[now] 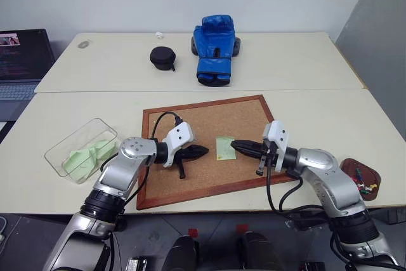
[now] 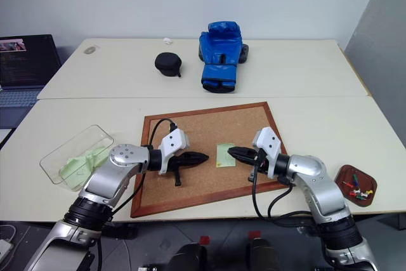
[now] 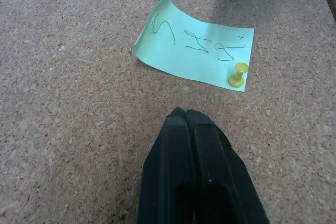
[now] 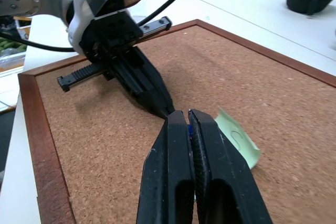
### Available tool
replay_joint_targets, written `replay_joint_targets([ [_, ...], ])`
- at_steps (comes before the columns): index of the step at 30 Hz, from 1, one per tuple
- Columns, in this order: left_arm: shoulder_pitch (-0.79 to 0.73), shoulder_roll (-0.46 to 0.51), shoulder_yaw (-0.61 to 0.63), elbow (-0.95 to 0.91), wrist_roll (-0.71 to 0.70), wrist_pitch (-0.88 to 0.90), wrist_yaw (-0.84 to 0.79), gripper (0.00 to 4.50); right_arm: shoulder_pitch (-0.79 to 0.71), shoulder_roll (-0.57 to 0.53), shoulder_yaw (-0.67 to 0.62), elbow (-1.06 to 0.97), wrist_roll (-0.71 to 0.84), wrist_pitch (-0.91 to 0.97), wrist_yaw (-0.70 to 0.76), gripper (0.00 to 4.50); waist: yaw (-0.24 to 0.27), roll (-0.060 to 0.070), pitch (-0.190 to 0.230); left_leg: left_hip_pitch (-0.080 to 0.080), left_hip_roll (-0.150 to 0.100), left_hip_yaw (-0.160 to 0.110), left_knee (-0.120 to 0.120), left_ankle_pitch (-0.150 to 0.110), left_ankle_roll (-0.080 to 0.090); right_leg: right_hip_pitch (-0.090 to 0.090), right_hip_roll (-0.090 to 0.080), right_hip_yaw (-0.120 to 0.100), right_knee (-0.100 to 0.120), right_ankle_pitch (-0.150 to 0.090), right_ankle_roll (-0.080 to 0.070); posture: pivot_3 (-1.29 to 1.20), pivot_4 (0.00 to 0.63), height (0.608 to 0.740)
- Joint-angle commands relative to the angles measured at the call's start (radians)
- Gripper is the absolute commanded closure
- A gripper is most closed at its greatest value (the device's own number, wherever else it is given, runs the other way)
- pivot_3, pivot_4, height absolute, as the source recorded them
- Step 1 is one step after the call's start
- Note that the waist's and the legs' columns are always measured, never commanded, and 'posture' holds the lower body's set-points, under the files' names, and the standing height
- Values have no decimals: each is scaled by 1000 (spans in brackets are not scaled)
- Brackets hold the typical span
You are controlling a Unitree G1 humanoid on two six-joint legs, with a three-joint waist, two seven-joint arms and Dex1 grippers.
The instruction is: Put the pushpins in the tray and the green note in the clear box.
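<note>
I should let go of the blue pushpin with my right gripper beside the green pushpin in the dark red tray (image 1: pixel 354 174).
The green note (image 1: pixel 224 147) lies on the corkboard (image 1: pixel 209 115); a yellow pushpin (image 3: pixel 238 74) pins one corner and the opposite corner curls up. My left gripper (image 1: pixel 204 151) is shut and empty, its tip just short of the note's left edge. My right gripper (image 1: pixel 233 146) is shut, hovering level at the note's right edge, tip to tip with the left one. A thin blue sliver shows between its fingers (image 4: pixel 178 129); I cannot tell what it is. The dark red tray (image 1: pixel 346 166) at the right front holds several pushpins (image 1: pixel 365 184). The clear box (image 1: pixel 63 150) sits at the left.
A crumpled pale-green paper wad (image 1: pixel 85 157) lies inside the clear box. On the far table are a blue boxing glove (image 1: pixel 214 49) and a black round case (image 1: pixel 162 57). A laptop (image 1: pixel 22 61) stands at the far left. The table's front edge is close behind both arms.
</note>
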Motion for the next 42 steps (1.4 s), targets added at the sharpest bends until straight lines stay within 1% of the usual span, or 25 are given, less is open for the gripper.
replay_joint_targets([
  [1,15,12,-10,10,24,11,5,4500,84,-49,-207,-151,46,111,-137,4488,1,0,0,-1,0,0,0,0,0,0,0,0,-1,0,0,0,150,740],
  [4,19,11,-11,9,23,8,5,4500,159,-51,-324,-248,73,210,-245,4488,1,0,0,-1,0,-1,0,0,0,0,0,0,-1,0,0,0,150,740],
  [6,21,7,-14,12,23,4,5,4500,257,-25,-460,-321,73,305,-351,4488,1,2,-1,0,0,-1,-1,0,0,0,0,1,0,0,0,0,150,740],
  [8,24,4,-18,12,22,2,2,4500,338,0,-563,-357,73,360,-423,4488,2,2,-2,0,0,-1,-1,0,0,1,0,1,0,0,0,0,150,740],
  [11,23,2,-21,16,21,-1,-2,4500,378,39,-633,-372,87,409,-500,4488,-1,4,-3,0,0,1,-1,0,0,1,0,1,0,0,0,0,150,740],
  [15,13,-4,-23,31,28,-8,-9,4500,406,83,-686,-380,87,452,-584,4488,-2,7,-5,3,-1,6,-1,0,0,3,0,2,0,0,1,0,150,740],
  [23,-9,-10,-27,59,34,-28,-23,4500,423,151,-756,-393,156,526,-667,4488,-1,8,-5,3,0,6,-1,0,0,3,1,2,0,0,1,0,150,740],
  [31,-16,-13,-29,70,36,-38,-27,4500,435,120,-747,-361,157,502,-658,4488,-1,8,-5,3,-1,7,-1,0,0,3,1,2,0,0,1,0,150,740],
  [32,-16,-14,-29,71,36,-38,-27,4500,434,117,-748,-357,160,500,-657,4267,-1,8,-5,3,-1,7,-1,0,0,3,1,2,0,0,1,0,150,740],
  [36,-12,-13,-28,68,36,-37,-25,4500,429,111,-747,-335,160,492,-660,3638,-1,8,-5,3,-1,7,-1,0,0,3,1,2,-1,0,1,0,150,740],
  [42,-5,-9,-26,61,35,-33,-25,4500,430,106,-744,-320,158,478,-665,2229,-1,8,-5,3,-1,7,-1,0,0,3,1,2,-1,0,1,0,150,740],
])
